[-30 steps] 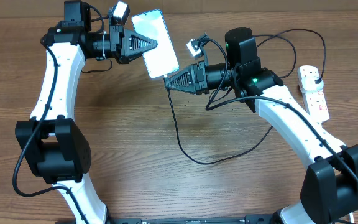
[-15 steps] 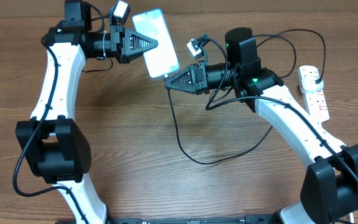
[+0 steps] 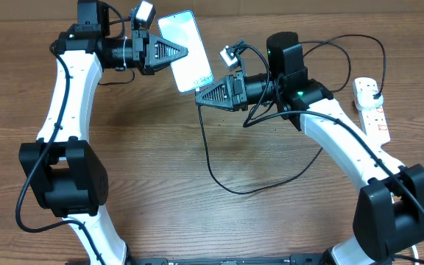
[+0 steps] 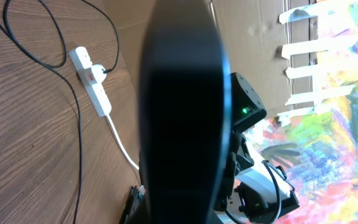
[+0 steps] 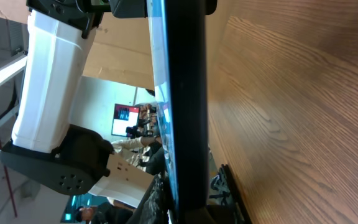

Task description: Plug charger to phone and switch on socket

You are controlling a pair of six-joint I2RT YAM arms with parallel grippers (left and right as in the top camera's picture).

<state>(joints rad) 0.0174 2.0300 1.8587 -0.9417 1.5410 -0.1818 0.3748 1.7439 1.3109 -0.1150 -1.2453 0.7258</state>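
Observation:
The wooden table [image 3: 209, 115] is well below my right gripper's fingers. My left gripper will let go of the phone there.
My left gripper [image 3: 185, 51] is shut on the side of the phone [image 3: 194, 70] and holds it above the table at the back, lit screen facing up. My right gripper [image 3: 199, 96] is shut on the connector end of the charger [image 3: 210, 158], right at the phone's lower edge. Whether the tip is seated is hidden. The black cable loops down over the table and back to a white plug in the socket [image 3: 374, 114] at the far right. In the left wrist view the phone's dark back [image 4: 179, 106] fills the middle. In the right wrist view its edge [image 5: 188, 93] runs down between the jaws.
The socket [image 4: 92, 84] and its thick white cord [image 4: 124, 146] lie on the wooden table near the right edge. Loose cable [image 4: 79, 162] crosses the table between the arms. My left arm's white link [image 5: 48, 81] stands close behind the phone in the right wrist view.

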